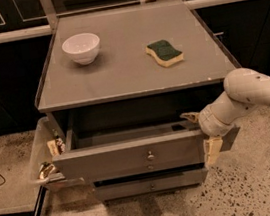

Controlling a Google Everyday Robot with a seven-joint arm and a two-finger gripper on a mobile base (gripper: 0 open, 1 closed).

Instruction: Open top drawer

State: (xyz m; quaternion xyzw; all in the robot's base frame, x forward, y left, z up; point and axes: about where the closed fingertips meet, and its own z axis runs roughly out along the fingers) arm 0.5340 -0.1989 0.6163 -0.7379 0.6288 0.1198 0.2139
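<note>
My gripper's open fingers straddle the end corner of the front of the top drawer, which is only partway out, so next I grip the front's top edge (191,134) there and pull further.
The top drawer (122,157) of the grey cabinet stands pulled out a good way, and its plain grey inside shows behind the front. Its small round knob (150,154) is at the centre of the front. My gripper (201,134) is at the right end of the drawer front, on a white arm coming in from the right. It is open: one cream finger (189,117) lies over the drawer's top right corner, the other hangs below at the front's right edge. It holds nothing.
Two shorter drawer fronts (150,184) sit shut below. On the cabinet top (130,75) stand a white bowl (81,48) and a green-and-yellow sponge (165,53). A clear bin (42,155) with small items hangs at the cabinet's left side. The floor is speckled.
</note>
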